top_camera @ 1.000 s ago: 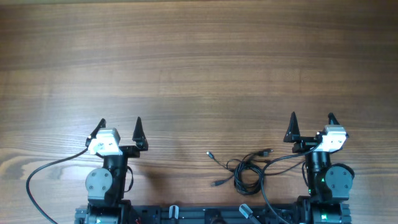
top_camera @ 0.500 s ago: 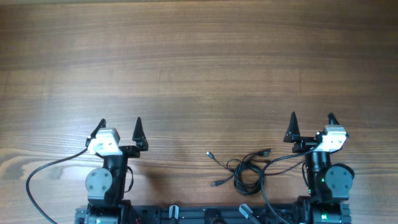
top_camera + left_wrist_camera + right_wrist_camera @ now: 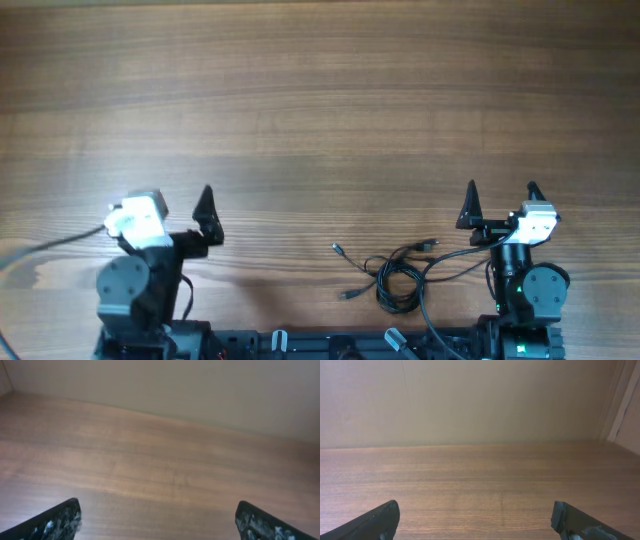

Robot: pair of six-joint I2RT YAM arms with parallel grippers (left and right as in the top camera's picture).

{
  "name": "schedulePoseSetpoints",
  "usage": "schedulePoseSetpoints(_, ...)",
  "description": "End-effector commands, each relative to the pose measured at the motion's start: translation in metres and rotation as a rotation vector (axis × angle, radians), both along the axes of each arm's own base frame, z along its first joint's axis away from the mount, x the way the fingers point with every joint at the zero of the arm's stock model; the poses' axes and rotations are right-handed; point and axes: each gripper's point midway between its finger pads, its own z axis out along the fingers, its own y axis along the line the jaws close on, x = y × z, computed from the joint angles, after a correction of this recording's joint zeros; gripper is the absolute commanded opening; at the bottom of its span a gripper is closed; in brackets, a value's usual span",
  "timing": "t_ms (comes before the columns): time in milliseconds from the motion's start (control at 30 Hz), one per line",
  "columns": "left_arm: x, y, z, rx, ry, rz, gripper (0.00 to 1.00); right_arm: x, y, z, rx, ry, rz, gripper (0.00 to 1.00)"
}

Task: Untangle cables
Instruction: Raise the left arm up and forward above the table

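The robot's right gripper needs to next move to the cables' coiled loop and grab the loop's side [image 3: 416, 287] opposite the left gripper.
The cables [image 3: 392, 273] are thin black cords lying in a small tangle on the wooden table near the front edge, with plug ends sticking out to the left and upper right. My right gripper [image 3: 500, 205] is open and empty, just right of the tangle. My left gripper [image 3: 170, 212] is open and empty, far to the left of the cables. Both wrist views show only bare wood between the open fingers [image 3: 157, 520] [image 3: 475, 520]; the cables are out of view there.
The wooden table [image 3: 320, 110] stretches away from both arms. A thicker black wire [image 3: 50, 245] runs from the left arm's white camera unit to the left edge. The arm bases and a black rail [image 3: 330, 345] line the front edge.
My left arm has swung to the left and turned; its camera unit and fingers sit further left than before. The right arm and the cables have not moved.
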Motion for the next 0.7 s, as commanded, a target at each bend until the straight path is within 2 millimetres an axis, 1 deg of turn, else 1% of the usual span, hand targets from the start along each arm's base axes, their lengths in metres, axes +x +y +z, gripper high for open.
schedulePoseSetpoints(0,0.012,-0.019,0.030,-0.057,0.061,-0.090,1.00,0.000,0.000,0.002,-0.018,-0.007,-0.004,1.00)
schedulePoseSetpoints(67,0.019,-0.023,0.030,-0.061,0.153,-0.105,1.00,0.000,0.000,0.002,-0.018,-0.007,-0.004,1.00)
schedulePoseSetpoints(133,0.025,-0.025,0.023,-0.062,0.255,-0.109,1.00,0.000,0.000,0.002,-0.018,-0.007,-0.004,1.00)
schedulePoseSetpoints(200,0.029,-0.028,0.012,-0.069,0.371,-0.122,1.00,0.000,0.000,0.002,-0.018,-0.007,-0.004,1.00)
schedulePoseSetpoints(267,0.031,-0.031,-0.005,-0.069,0.495,-0.129,1.00,0.000,0.000,0.002,-0.018,-0.007,-0.004,1.00)
schedulePoseSetpoints(367,0.038,-0.038,-0.028,-0.062,0.616,-0.145,1.00,0.000,0.000,0.002,-0.017,-0.007,-0.004,1.00)
schedulePoseSetpoints(467,0.042,-0.046,-0.043,-0.051,0.675,-0.170,1.00,0.000,0.000,0.002,-0.018,-0.007,-0.004,1.00)
schedulePoseSetpoints(667,0.044,-0.052,-0.047,-0.045,0.688,-0.186,1.00,0.000,0.000,0.002,-0.020,-0.007,-0.005,1.00)
